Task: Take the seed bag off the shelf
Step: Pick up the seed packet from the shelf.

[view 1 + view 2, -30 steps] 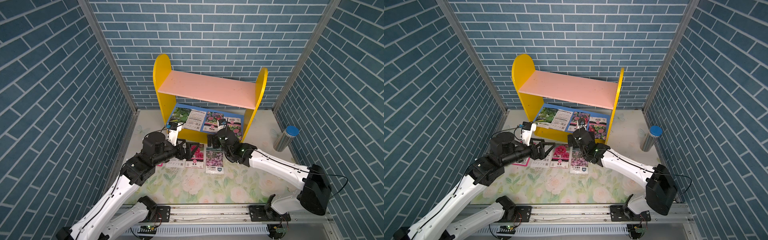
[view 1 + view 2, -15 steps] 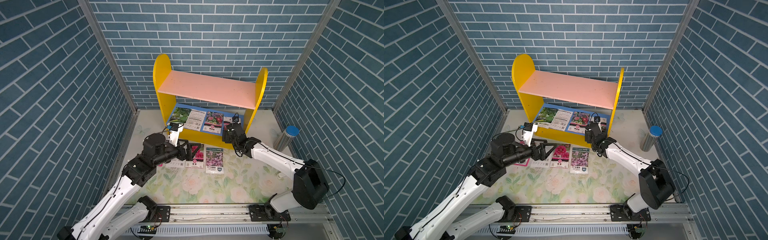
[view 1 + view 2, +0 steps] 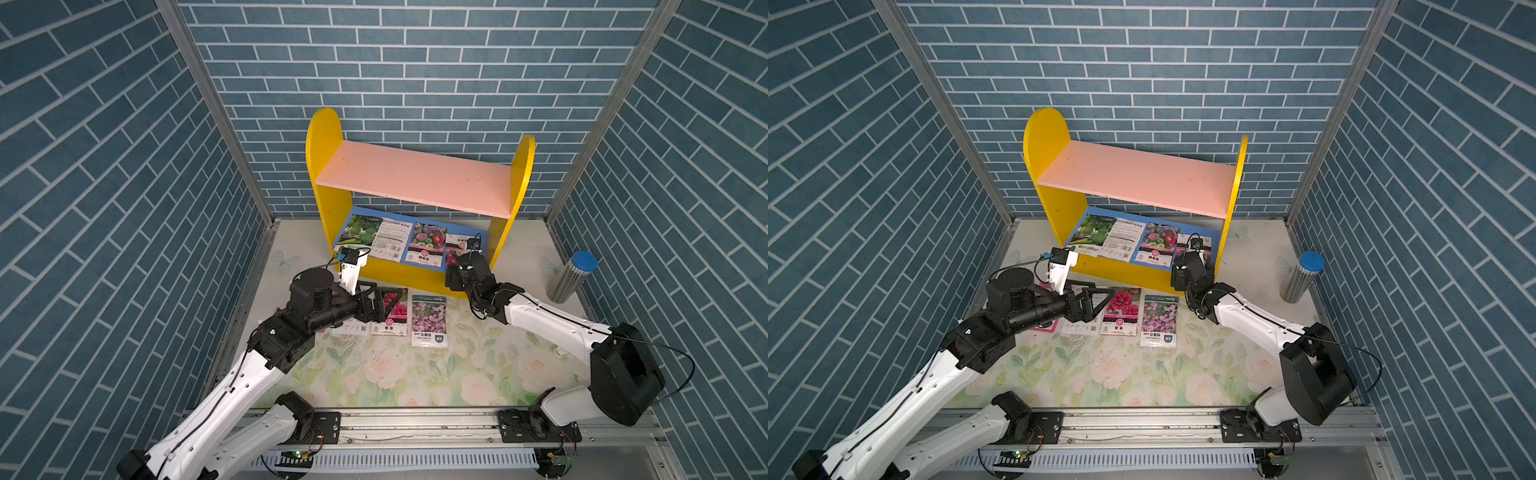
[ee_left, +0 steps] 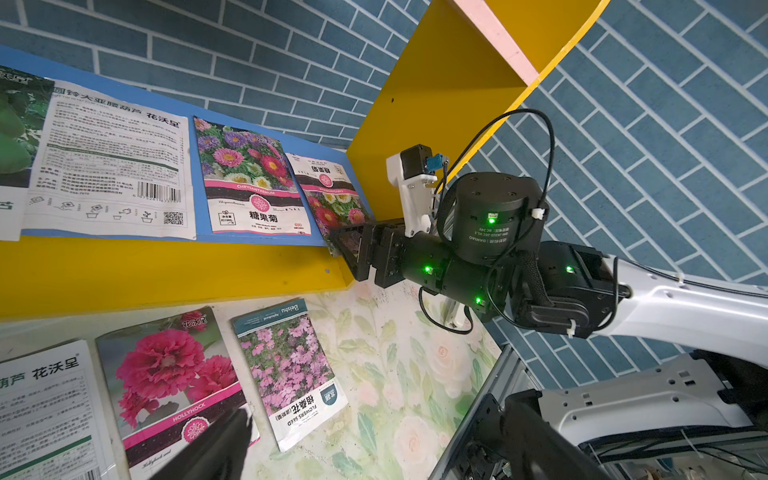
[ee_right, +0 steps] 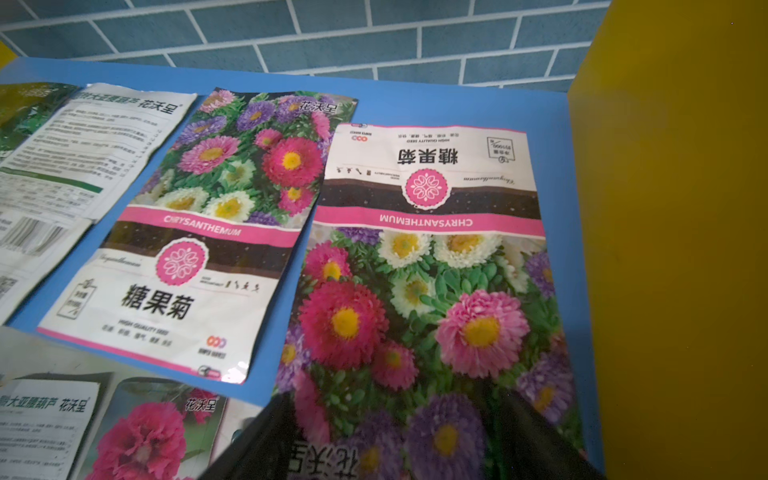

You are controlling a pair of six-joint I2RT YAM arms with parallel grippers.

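Next, I close my left gripper on the near flowered corner (image 3: pixel 449 261) (image 4: pixel 321 228) of the upside-down chrysanthemum bag, on the side toward the second chrysanthemum bag.
The shelf (image 3: pixel 415 178) stands at the back, with several seed bags flat on its blue lower board (image 5: pixel 415 104). The rightmost seed bag (image 5: pixel 424 291), a chrysanthemum one lying upside down (image 4: pixel 328 195), overhangs the board's front edge beside the yellow side panel. My right gripper (image 3: pixel 456 261) reaches in at that end. It is open, and its dark fingers (image 5: pixel 257 440) stand on either side of the bag's near end. My left gripper (image 3: pixel 384 305) hovers open and empty over the bags on the table.
On the board also lie a second chrysanthemum bag (image 3: pixel 426 243), a white printed bag (image 3: pixel 388 239) and a green gourd bag (image 3: pixel 357 230). A hollyhock bag (image 3: pixel 392 313) and a purple-flower bag (image 3: pixel 429 320) lie on the floral mat. A metal cylinder with a blue lid (image 3: pixel 571 276) stands at the right.
My right gripper has moved right along the shelf front to the board's right end. Its jaws have narrowed round the upside-down bag. The left arm has hardly moved.
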